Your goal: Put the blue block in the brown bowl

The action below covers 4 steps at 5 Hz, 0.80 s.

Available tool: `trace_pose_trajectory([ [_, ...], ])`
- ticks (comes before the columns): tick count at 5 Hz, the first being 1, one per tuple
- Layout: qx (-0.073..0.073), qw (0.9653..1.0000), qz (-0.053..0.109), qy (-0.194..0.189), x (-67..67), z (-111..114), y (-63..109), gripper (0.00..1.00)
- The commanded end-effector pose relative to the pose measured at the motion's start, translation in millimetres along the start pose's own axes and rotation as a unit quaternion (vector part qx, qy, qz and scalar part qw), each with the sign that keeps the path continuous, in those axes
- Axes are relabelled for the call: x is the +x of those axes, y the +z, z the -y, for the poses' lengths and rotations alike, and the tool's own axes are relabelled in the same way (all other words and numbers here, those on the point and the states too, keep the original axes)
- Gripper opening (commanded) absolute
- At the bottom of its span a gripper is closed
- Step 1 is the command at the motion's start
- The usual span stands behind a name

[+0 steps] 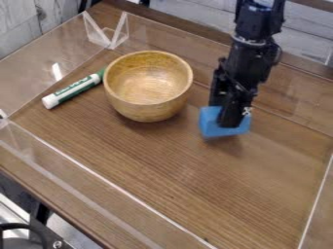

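Note:
My gripper has the blue block. It will let go of it above the brown bowl's bottom (146, 87), so the block will drop into the bowl.
The blue block (212, 126) hangs just above the wooden table, right of the brown bowl (147, 85). My gripper (229, 119) comes down on it from above and is shut on the block's top, hiding its upper part. The bowl is round, light wood with thick walls, and holds nothing that I can see. A narrow gap separates the block from the bowl's right rim.
A white marker with a green cap (72, 89) lies left of the bowl. Clear acrylic walls (104, 34) edge the table at the back left and along the front. The dark wood tabletop (182, 185) stretches toward the front.

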<state>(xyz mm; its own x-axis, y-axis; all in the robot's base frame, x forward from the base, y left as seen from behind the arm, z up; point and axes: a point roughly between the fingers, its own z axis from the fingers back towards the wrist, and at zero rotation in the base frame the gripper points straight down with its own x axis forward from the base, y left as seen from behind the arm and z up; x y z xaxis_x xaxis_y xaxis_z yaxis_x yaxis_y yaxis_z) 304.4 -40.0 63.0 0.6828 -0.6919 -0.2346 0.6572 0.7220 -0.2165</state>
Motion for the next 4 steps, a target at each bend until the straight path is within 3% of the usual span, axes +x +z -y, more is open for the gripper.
trace_pose_trajectory([
  [1, 0.033, 0.9986, 0.04, 0.012, -6.8, -1, 46.3, 0.0],
  [3, 0.046, 0.9967, 0.045, 0.049, -34.0, -6, 78.6, 0.0],
  [4, 0.052, 0.9945, 0.053, 0.074, -51.7, -17, 85.1, 0.0],
])
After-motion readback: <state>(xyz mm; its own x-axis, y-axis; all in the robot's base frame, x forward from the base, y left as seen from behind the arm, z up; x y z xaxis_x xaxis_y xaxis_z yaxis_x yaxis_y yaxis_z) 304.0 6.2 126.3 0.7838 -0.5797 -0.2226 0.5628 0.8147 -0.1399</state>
